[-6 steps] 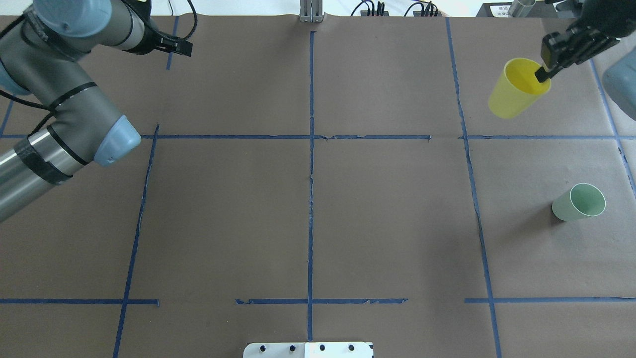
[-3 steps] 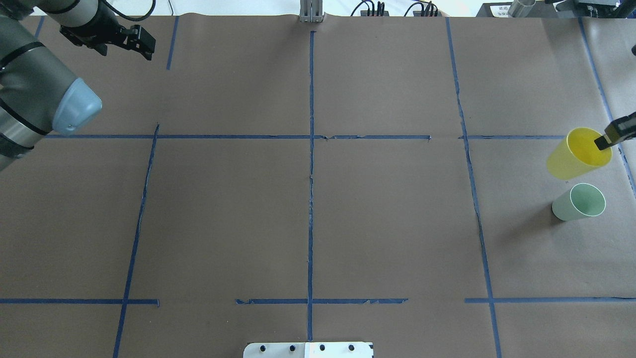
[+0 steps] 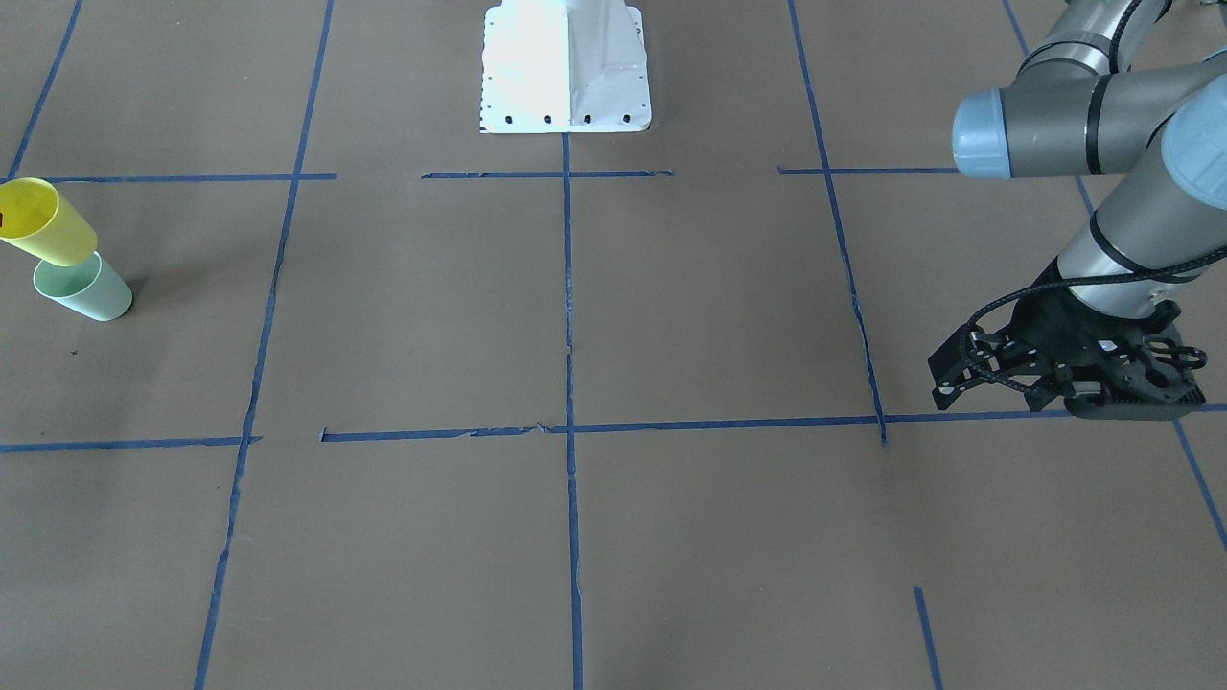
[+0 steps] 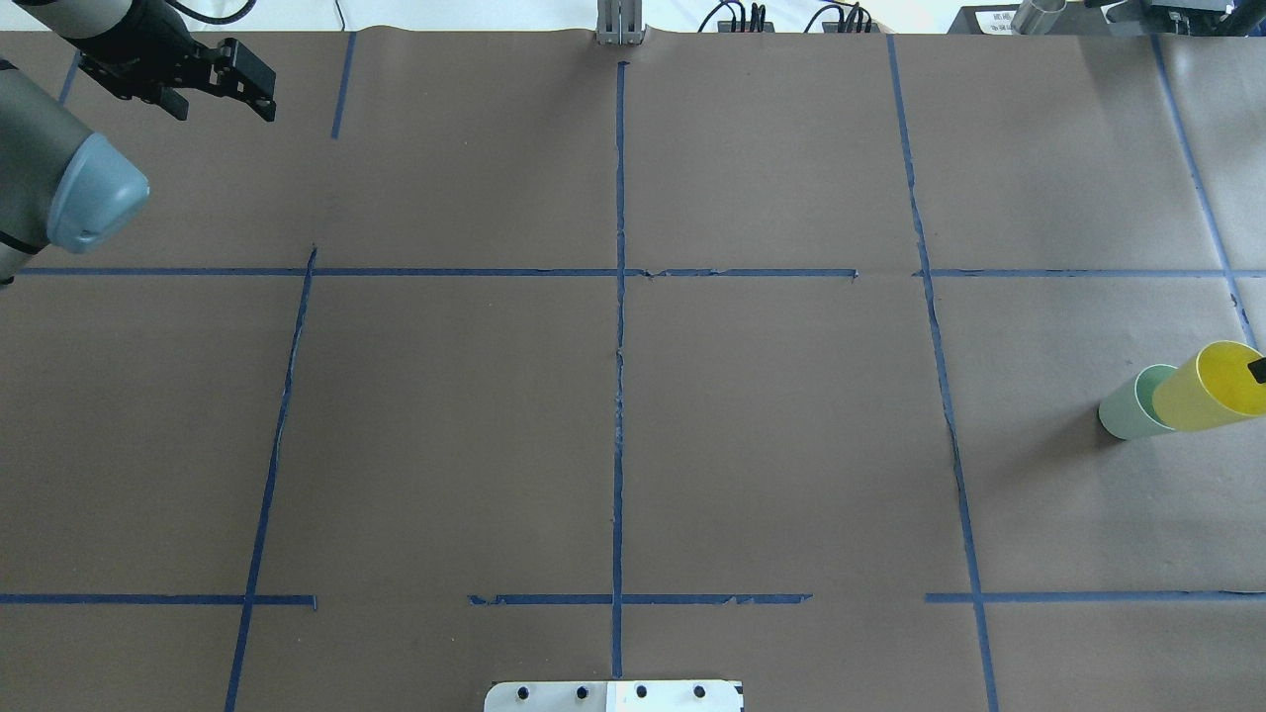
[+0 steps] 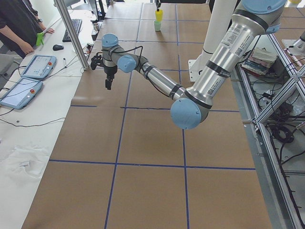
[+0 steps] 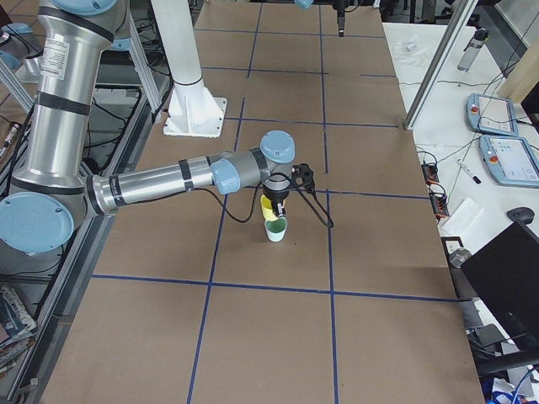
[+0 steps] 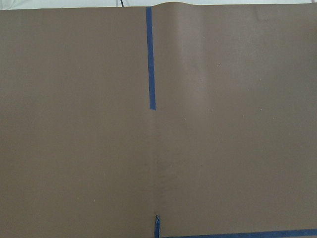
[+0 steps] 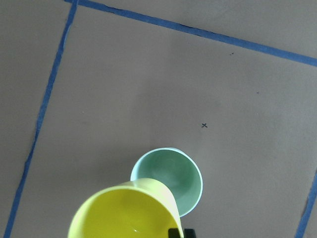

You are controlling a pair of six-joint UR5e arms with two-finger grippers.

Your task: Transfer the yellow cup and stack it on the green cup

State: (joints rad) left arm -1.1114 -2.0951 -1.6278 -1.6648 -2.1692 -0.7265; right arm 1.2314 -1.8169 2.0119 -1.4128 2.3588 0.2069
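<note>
The robot's right gripper will release the yellow cup with its base inside the opening of the green cup (image 3: pixel 74 275) (image 8: pixel 169 179).
The yellow cup (image 4: pixel 1202 391) hangs upright at the top view's right edge, its base right at the mouth of the green cup (image 4: pixel 1123 410). The green cup stands upright on the paper. My right gripper (image 6: pixel 280 199) is shut on the yellow cup's rim, one fingertip (image 4: pixel 1258 371) inside it. The right wrist view looks down into the yellow cup (image 8: pixel 124 213), which overlaps the green cup (image 8: pixel 173 173). The front view shows both cups, yellow (image 3: pixel 43 225) and green (image 3: pixel 86 289). My left gripper (image 4: pixel 259 87) is open and empty at the far left corner.
Brown paper with blue tape lines (image 4: pixel 619 297) covers the table. The white robot base plate (image 4: pixel 613 695) sits at the near middle edge. A metal post (image 4: pixel 619 22) stands at the far edge. Tablets (image 5: pixel 28 67) and an operator are beyond the far side.
My right gripper has carried the yellow cup from the far right corner toward the robot, to just over the green cup. My left arm has drawn back to the left.
</note>
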